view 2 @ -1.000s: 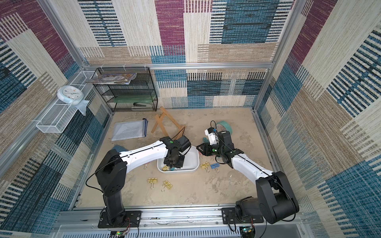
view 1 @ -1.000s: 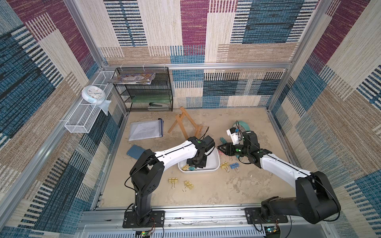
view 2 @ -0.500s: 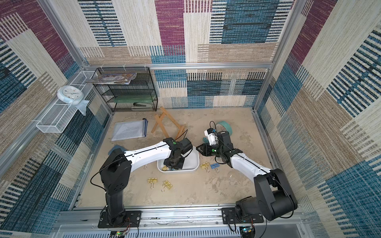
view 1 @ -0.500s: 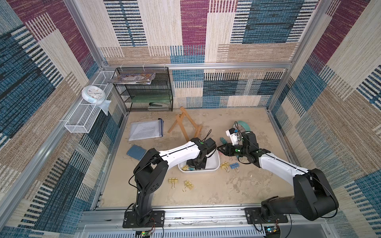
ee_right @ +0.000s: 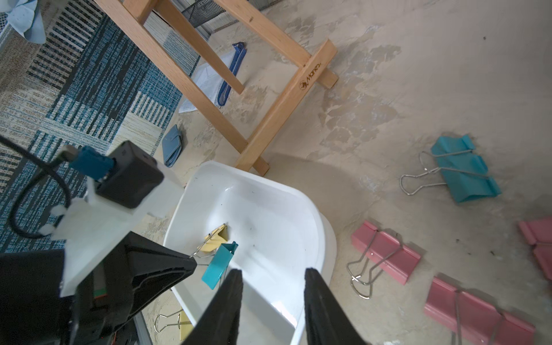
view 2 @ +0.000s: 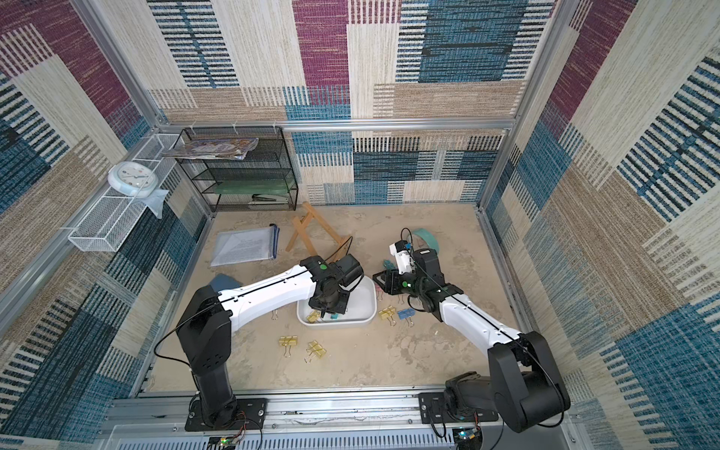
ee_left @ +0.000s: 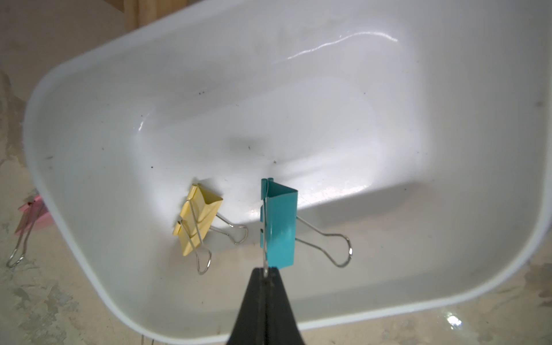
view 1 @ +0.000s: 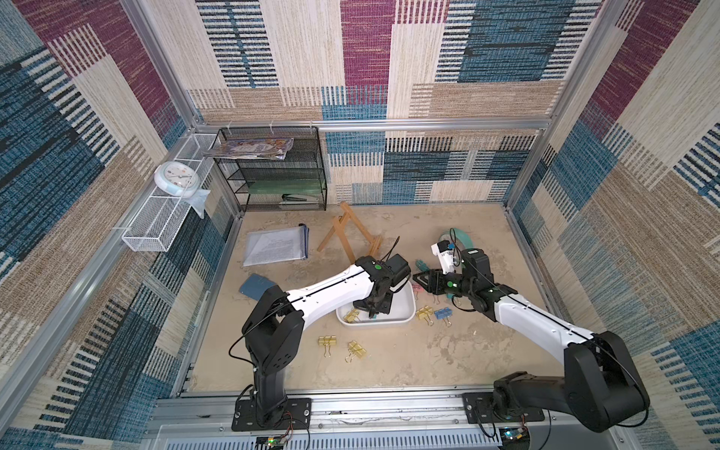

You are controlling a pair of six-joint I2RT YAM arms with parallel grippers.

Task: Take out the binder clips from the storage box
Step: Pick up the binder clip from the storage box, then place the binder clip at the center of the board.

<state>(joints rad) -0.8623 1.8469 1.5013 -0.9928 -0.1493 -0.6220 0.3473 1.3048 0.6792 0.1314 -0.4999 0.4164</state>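
My left gripper should set the teal clip down on the table (view 1: 313,294) between the blue wallet and the white storage box.
The white storage box (view 1: 405,319) (ee_left: 89,263) lies mid-table and holds a yellow binder clip (ee_left: 198,219) and a teal binder clip (ee_left: 280,227). Down inside it, my left gripper (ee_left: 265,272) (view 1: 372,307) is shut on the teal clip's upright wire handle. Over the box's right end my right gripper (ee_right: 270,270) (view 1: 416,277) hangs open with nothing between its fingers. More clips lie on the table outside the box: two yellow ones in front (view 1: 327,341), a yellow (view 1: 424,312) and a blue one (view 1: 442,313) to its right, pink ones (ee_right: 385,252) and a teal one (ee_right: 466,173) behind.
A wooden easel (view 1: 346,233) lies just behind the box. A document pouch (view 1: 276,246) and a blue wallet (view 1: 255,286) are at the left. A black mesh shelf (view 1: 280,175) stands at the back left. A teal tape ring (view 1: 461,237) sits behind my right arm.
My left gripper has shut on the teal clip's wire handle inside the box. The right arm has hardly moved.
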